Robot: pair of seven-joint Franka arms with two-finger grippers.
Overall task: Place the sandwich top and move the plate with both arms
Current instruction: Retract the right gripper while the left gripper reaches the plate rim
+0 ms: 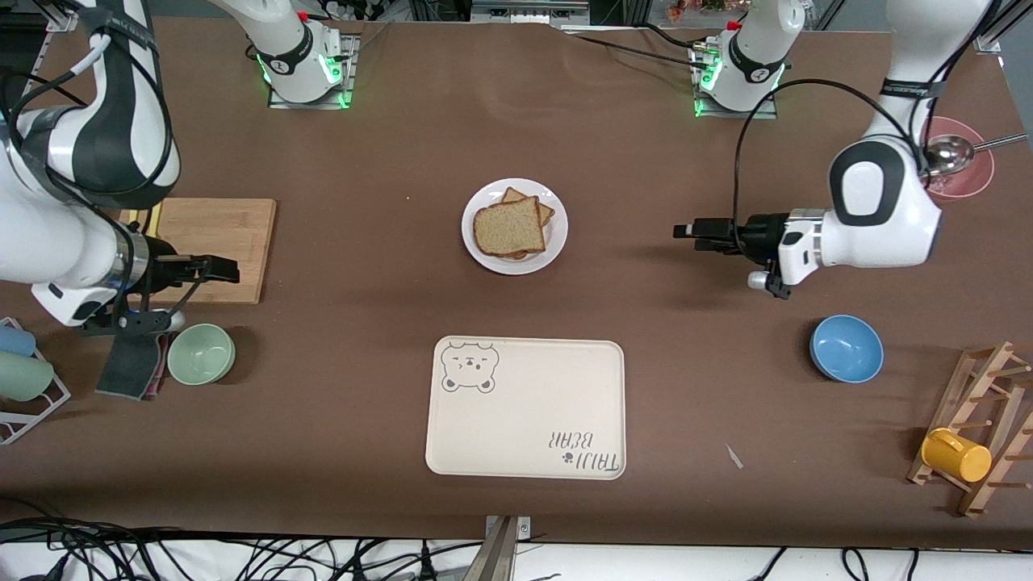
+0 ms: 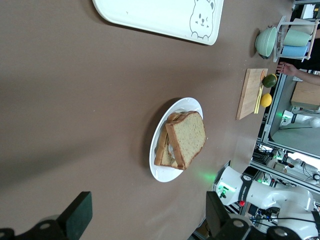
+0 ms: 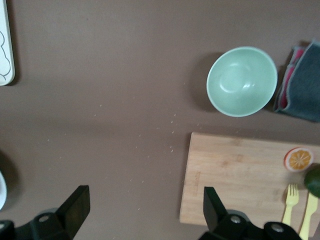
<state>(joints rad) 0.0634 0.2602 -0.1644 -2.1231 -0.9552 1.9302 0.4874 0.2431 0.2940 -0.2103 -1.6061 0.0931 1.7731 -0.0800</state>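
The white plate is to be moved. I will close my left gripper on the white plate's rim (image 1: 566,231) (image 2: 161,180), on the side facing the pink dish.
The sandwich top (image 1: 508,226) lies on a stack of bread on the white plate (image 1: 555,242) at the table's middle. The left wrist view shows the same sandwich top (image 2: 189,137) and plate (image 2: 165,172) ahead of the fingers. My left gripper (image 1: 692,236) hovers open over bare table between the plate and the left arm's end, with nothing between its fingers (image 2: 80,215). My right gripper (image 1: 226,270) is open and empty over the edge of the wooden cutting board (image 1: 218,242), well apart from the plate. Its fingers (image 3: 77,207) straddle bare table and the board's corner.
A cream bear tray (image 1: 524,407) lies nearer the front camera than the plate. A green bowl (image 1: 201,353) and grey cloth (image 1: 129,363) sit by the right arm. A blue bowl (image 1: 846,347), a rack with a yellow mug (image 1: 956,454) and a ladle on a pink dish (image 1: 956,157) stand at the left arm's end.
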